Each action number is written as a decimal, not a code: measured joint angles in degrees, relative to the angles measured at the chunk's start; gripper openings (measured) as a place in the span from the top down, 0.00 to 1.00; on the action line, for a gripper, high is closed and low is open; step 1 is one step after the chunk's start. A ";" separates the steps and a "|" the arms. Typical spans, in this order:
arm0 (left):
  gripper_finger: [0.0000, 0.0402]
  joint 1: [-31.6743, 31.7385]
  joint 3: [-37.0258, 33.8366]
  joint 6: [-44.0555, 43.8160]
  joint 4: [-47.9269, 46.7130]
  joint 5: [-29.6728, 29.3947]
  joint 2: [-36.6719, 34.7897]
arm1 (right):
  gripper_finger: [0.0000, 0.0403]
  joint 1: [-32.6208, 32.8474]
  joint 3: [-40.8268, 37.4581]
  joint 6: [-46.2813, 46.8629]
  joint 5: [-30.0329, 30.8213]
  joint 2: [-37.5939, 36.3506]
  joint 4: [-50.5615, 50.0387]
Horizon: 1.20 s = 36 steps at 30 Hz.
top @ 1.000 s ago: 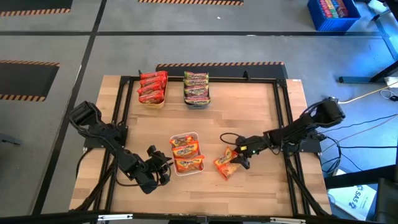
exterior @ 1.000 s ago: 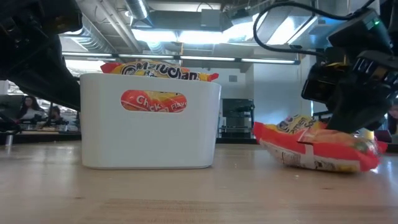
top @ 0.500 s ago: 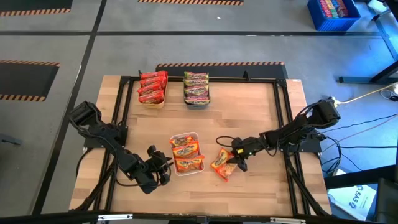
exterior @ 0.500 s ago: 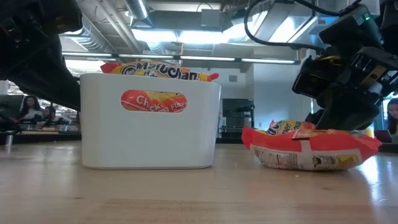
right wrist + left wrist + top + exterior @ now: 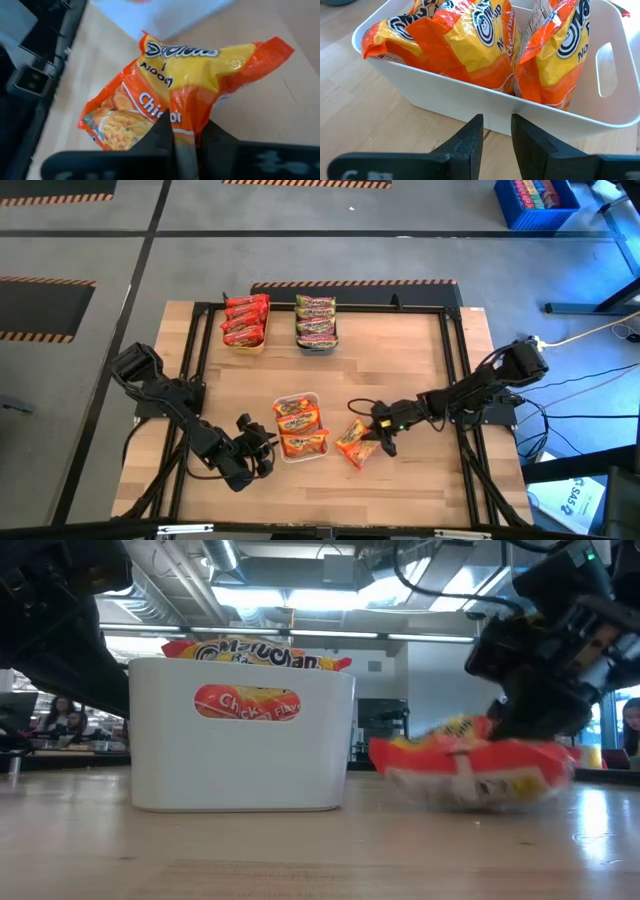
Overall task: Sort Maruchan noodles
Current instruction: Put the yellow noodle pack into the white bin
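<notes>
Next, my right gripper releases the orange Maruchan packet in the near end of the white tray point(image 5: 309, 454).
An orange Maruchan noodle packet point(image 5: 350, 448) lies just right of the white tray point(image 5: 318, 396), which holds more orange packets point(image 5: 470, 45). My right gripper point(image 5: 189, 134) is shut on the loose packet point(image 5: 175, 90); the low view shows the gripper point(image 5: 530, 705) above the packet's right part point(image 5: 465, 768). My left gripper point(image 5: 496, 131) waits slanting down at the tray's left wall point(image 5: 485, 105), its fingers a little apart with nothing between them. At the far side, red packets stand in a yellow tray point(image 5: 245, 322) and green-edged ones in a grey tray point(image 5: 316, 323). My right gripper pinches a raised ridge of the wrapper point(image 5: 186, 116) between its two fingers, at the middle of the packet's edge nearest the gripper. The fingers slant down from the table's right side. In the low view the packet sits about level at table height; whether its underside touches the wood I cannot tell.
A black frame point(image 5: 460, 370) runs round the wooden table top point(image 5: 400, 360). Bare wood lies between the far trays and the white tray. Beyond the table, in the low view, is a room with people point(image 5: 45, 712) far off.
My right gripper has gone toward the table's left edge, toward the white tray, taking the orange packet with it. The packet has turned a little and now lies closer to the tray's right wall.
</notes>
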 joint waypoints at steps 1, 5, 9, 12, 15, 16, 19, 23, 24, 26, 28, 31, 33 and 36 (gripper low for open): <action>0.77 0.01 0.00 0.01 0.00 0.00 0.00 | 0.97 0.43 0.63 -0.02 -0.07 -0.17 0.03; 0.77 0.01 0.00 0.02 0.01 0.02 0.00 | 0.98 2.95 5.04 -1.88 -0.11 -0.17 0.37; 0.77 0.00 0.00 0.01 0.02 0.02 0.00 | 0.96 6.53 11.09 -4.74 0.31 -0.22 -3.42; 0.77 0.01 0.00 0.00 0.02 0.02 0.00 | 0.97 9.26 15.96 -7.77 5.38 -0.22 -7.56; 0.77 0.01 0.00 0.01 0.01 0.02 0.00 | 0.97 11.62 20.47 -12.48 14.32 0.46 -7.98; 0.77 0.02 0.00 0.01 0.02 0.01 0.00 | 0.97 12.25 21.48 -14.33 17.46 0.87 -7.73; 0.77 0.02 0.00 0.01 0.01 0.02 0.00 | 0.96 13.12 24.67 -19.75 24.03 4.26 -5.36; 0.77 0.01 0.00 0.02 0.02 0.02 0.00 | 0.96 12.57 28.31 -25.08 27.55 11.12 -1.55; 0.77 0.01 0.00 0.02 0.00 0.02 0.00 | 0.97 12.26 28.96 -26.99 29.42 12.63 -0.85; 0.77 0.01 0.00 0.01 0.02 0.02 0.00 | 0.97 12.24 30.87 -30.77 32.95 15.69 1.18; 0.77 0.00 0.00 0.02 -0.02 0.02 -0.03 | 0.97 11.80 32.51 -34.69 36.93 17.56 3.66; 0.77 0.00 0.00 0.02 -0.02 0.02 -0.07 | 0.96 11.34 34.11 -38.66 39.23 19.31 7.09; 0.77 0.00 0.00 0.00 0.00 0.03 -0.04 | 0.96 10.91 34.91 -39.83 39.45 20.23 7.77; 0.77 0.00 0.00 0.02 0.02 0.04 -0.04 | 0.96 10.33 35.66 -40.32 41.81 21.53 8.32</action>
